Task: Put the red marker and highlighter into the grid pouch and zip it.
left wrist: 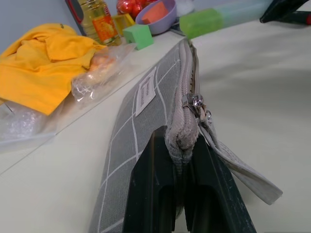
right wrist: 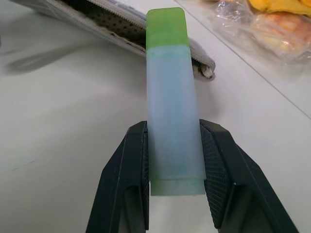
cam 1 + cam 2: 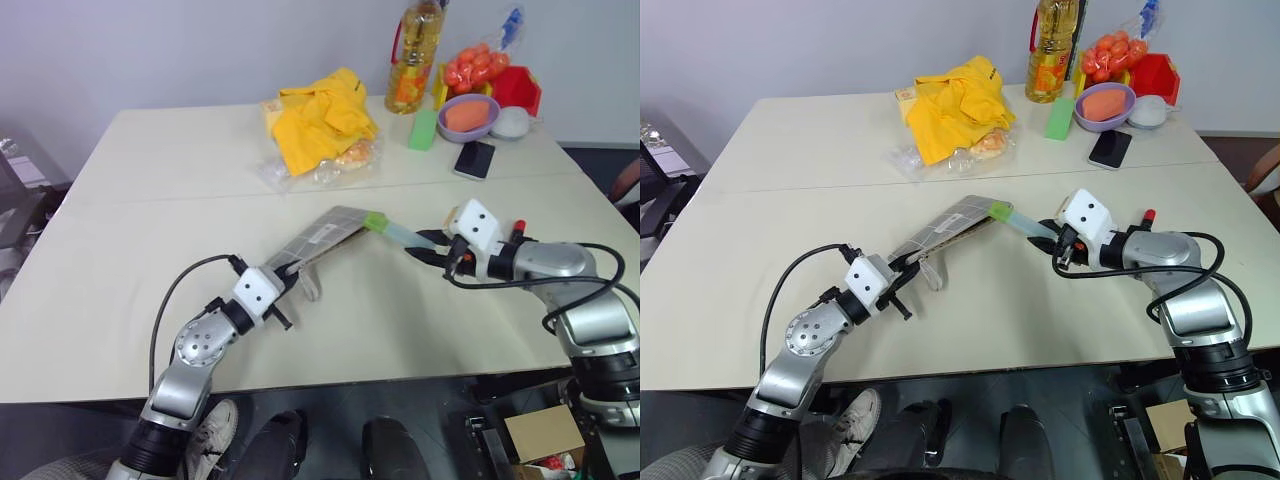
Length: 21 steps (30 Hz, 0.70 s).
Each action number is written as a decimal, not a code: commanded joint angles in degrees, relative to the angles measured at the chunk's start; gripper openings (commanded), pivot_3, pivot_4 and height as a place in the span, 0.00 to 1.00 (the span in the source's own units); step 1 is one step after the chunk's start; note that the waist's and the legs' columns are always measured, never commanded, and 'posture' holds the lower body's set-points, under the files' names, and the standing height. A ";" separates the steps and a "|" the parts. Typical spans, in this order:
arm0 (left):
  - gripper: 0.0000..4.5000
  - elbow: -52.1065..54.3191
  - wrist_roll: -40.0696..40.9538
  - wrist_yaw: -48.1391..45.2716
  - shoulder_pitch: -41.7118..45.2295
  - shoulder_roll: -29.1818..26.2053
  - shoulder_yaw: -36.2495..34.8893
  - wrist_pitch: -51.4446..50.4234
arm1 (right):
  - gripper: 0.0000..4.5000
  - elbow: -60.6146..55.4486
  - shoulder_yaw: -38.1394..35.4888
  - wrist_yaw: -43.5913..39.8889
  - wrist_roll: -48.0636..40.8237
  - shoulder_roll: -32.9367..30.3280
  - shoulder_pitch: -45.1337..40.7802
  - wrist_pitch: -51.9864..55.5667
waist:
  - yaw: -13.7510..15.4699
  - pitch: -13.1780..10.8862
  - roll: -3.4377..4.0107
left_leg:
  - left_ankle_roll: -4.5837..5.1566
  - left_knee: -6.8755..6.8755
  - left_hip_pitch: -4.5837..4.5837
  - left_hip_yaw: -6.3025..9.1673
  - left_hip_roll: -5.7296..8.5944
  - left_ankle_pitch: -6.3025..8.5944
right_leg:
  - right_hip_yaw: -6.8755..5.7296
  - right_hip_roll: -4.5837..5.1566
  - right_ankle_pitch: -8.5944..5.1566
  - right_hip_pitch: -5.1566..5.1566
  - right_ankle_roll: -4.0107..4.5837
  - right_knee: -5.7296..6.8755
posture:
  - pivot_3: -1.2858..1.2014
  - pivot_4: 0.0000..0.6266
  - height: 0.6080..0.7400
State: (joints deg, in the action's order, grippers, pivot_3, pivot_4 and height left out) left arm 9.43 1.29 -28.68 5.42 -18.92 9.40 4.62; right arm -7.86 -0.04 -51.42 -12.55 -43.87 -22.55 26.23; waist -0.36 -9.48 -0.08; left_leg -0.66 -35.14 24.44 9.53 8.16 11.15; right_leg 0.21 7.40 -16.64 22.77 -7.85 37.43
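Note:
Next, my right gripper lets go of the highlighter inside the gaping far end of the grid pouch [image 3: 362,238] [image 2: 138,34], just past the pouch's zipper edge.
The grid pouch [image 3: 325,235] is lifted at a slant over the table's middle, its near end pinched between the fingers of my left gripper [image 1: 180,145], which is shut on it. Its zipper pull [image 1: 197,104] sits near that held end, and the far end gapes open. My right gripper [image 2: 174,131] is shut on the highlighter [image 2: 170,97], a pale bluish body whose green cap [image 3: 375,221] touches the pouch's open far end. The red marker [image 3: 519,226] shows as a red tip on the table behind my right wrist, mostly hidden.
At the back of the table lie a yellow cloth [image 3: 320,120] on a clear plastic bag [image 3: 330,168], an oil bottle [image 3: 415,55], a green block [image 3: 423,130], a purple bowl [image 3: 467,115], a phone [image 3: 474,158] and a red box [image 3: 518,88].

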 commanded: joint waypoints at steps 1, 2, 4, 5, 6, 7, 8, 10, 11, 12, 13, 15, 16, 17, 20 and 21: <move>0.00 1.12 0.49 -0.24 1.22 -0.18 -0.81 1.41 | 0.20 -2.62 -1.02 0.31 -0.60 -0.43 -0.11 0.16 | 0.00 0.00 0.00 | 0.00 0.00 0.00 0.00 0.00 0.00 | 0.00 0.00 0.00 0.00 0.00 0.00 | 0.52 0.24 1.00; 0.00 1.12 0.56 -0.17 1.35 -0.08 -0.81 1.29 | 0.20 -2.63 -0.95 0.36 -0.59 -0.35 -0.04 0.20 | 0.02 0.00 0.00 | 0.00 0.00 0.00 0.00 0.00 0.00 | 0.00 0.00 0.00 0.00 0.00 0.00 | 0.52 0.24 1.00; 0.00 1.25 0.76 0.24 1.46 0.27 -0.96 0.86 | 0.20 -2.86 -1.03 -0.06 -0.90 -0.41 0.68 0.07 | 0.12 0.00 0.00 | 0.00 0.00 0.00 0.00 0.00 0.00 | 0.00 0.00 0.00 0.00 0.00 0.00 | 0.52 0.24 1.00; 0.00 1.30 0.82 0.40 1.46 0.37 -1.03 0.69 | 0.20 -2.99 -1.12 -0.26 -1.08 -0.47 1.01 0.02 | 0.18 0.00 0.00 | 0.00 -0.01 0.00 0.00 0.00 0.00 | 0.00 0.01 0.00 -0.01 0.00 0.00 | 0.52 0.24 1.00; 0.00 1.26 0.90 0.50 1.52 0.45 -1.12 0.58 | 0.20 -3.05 -1.16 -0.49 -1.19 -0.50 1.23 -0.12 | 0.25 0.00 0.00 | 0.00 0.00 0.00 0.00 0.00 0.00 | 0.00 0.01 0.00 -0.01 0.00 0.00 | 0.52 0.24 1.00; 0.00 1.26 0.97 0.55 1.57 0.49 -1.18 0.48 | 0.20 -3.14 -1.15 -0.73 -1.30 -0.55 1.44 -0.14 | 0.52 0.00 0.00 | 0.01 0.00 0.00 0.00 0.00 0.01 | 0.00 0.01 0.00 -0.01 0.00 -0.01 | 0.52 0.24 1.00; 0.00 1.29 1.02 0.51 1.59 0.49 -1.19 0.46 | 0.20 -3.24 -1.03 -0.92 -1.23 -0.61 1.70 -0.25 | 0.59 0.00 0.00 | 0.01 0.00 0.00 -0.01 0.00 0.01 | 0.00 0.00 0.00 0.00 0.00 -0.01 | 0.52 0.24 1.00; 0.00 1.33 1.15 0.34 1.66 0.40 -1.16 0.53 | 0.20 -3.01 -0.78 -1.02 -0.92 -0.47 1.74 -0.42 | 0.69 0.00 0.00 | 0.01 0.00 0.00 -0.02 0.00 0.01 | 0.00 0.00 0.00 0.00 0.00 -0.01 | 0.52 0.24 1.00; 0.00 1.45 1.20 0.13 1.59 0.31 -1.05 0.64 | 0.20 -2.65 -0.61 -0.91 -0.65 -0.29 1.57 -0.61 | 0.77 0.00 0.00 | 0.01 -0.01 0.00 -0.02 0.00 0.01 | 0.00 0.00 0.00 0.00 0.00 -0.01 | 0.52 0.24 1.00; 0.00 1.63 1.17 -0.27 1.52 0.11 -0.78 0.84 | 0.20 -2.26 -0.44 -0.85 -0.43 -0.13 1.35 -0.83 | 0.89 0.00 -0.01 | 0.01 -0.01 0.00 -0.02 0.00 0.01 | 0.00 0.00 0.00 0.00 0.00 -0.01 | 0.52 0.24 1.00; 0.00 1.80 1.09 -0.64 1.44 -0.09 -0.50 1.03 | 0.20 -1.98 -0.29 -0.84 -0.29 -0.02 1.18 -1.00 | 0.97 0.00 0.00 | 0.01 -0.01 0.00 -0.02 0.00 0.01 | 0.00 0.00 0.00 0.00 0.00 -0.01 | 0.52 0.24 1.00; 0.00 2.02 0.92 -1.15 1.39 -0.34 -0.11 1.19 | 0.20 -1.70 0.10 -1.09 -0.09 -0.07 0.92 -1.39 | 1.06 0.00 0.00 | 0.01 -0.01 0.00 -0.02 0.00 0.01 | 0.00 0.01 0.00 0.00 0.00 -0.01 | 0.52 0.24 1.00; 0.00 2.17 0.73 -1.53 1.37 -0.59 0.15 1.37 | 0.20 -1.60 0.62 -1.43 0.25 -0.28 0.71 -1.84 | 1.07 0.00 0.00 | 0.01 -0.01 0.00 -0.03 0.00 0.01 | 0.00 0.01 0.00 0.00 0.00 -0.02 | 0.52 0.24 1.00; 0.00 2.27 0.64 -1.90 1.36 -0.79 0.35 1.49 | 0.20 -1.55 1.15 -1.81 0.65 -0.58 0.51 -2.32 | 1.06 0.00 0.00 | 0.01 -0.01 0.00 -0.02 0.00 0.01 | 0.00 0.01 0.00 0.00 0.00 -0.02 | 0.52 0.24 1.00; 0.00 2.42 0.53 -3.20 1.41 -1.59 0.96 1.98 | 0.20 -1.71 3.04 -3.36 2.36 -1.92 -0.15 -4.01 | 1.07 0.00 0.00 | 0.01 -0.01 0.00 -0.02 0.00 0.01 | 0.00 0.01 0.00 0.00 0.00 -0.02 | 0.52 0.24 1.00; 0.00 2.42 0.51 -3.56 1.43 -1.81 1.09 2.15 | 0.20 -1.78 3.50 -3.81 2.85 -2.27 -0.32 -4.46 | 1.06 0.00 0.00 | 0.01 -0.01 0.00 -0.03 0.00 0.01 | 0.00 0.01 0.00 0.00 0.00 -0.02 | 0.52 0.24 1.00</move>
State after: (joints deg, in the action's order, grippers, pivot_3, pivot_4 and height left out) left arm 9.34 1.74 -31.53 6.54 -20.37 10.35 5.22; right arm -8.62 3.55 -54.39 -10.29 -44.98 -21.20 23.40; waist 0.70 -9.49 -0.08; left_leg -0.65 -35.15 24.44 9.50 8.16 11.16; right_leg 0.21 7.41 -16.63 22.77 -7.85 37.41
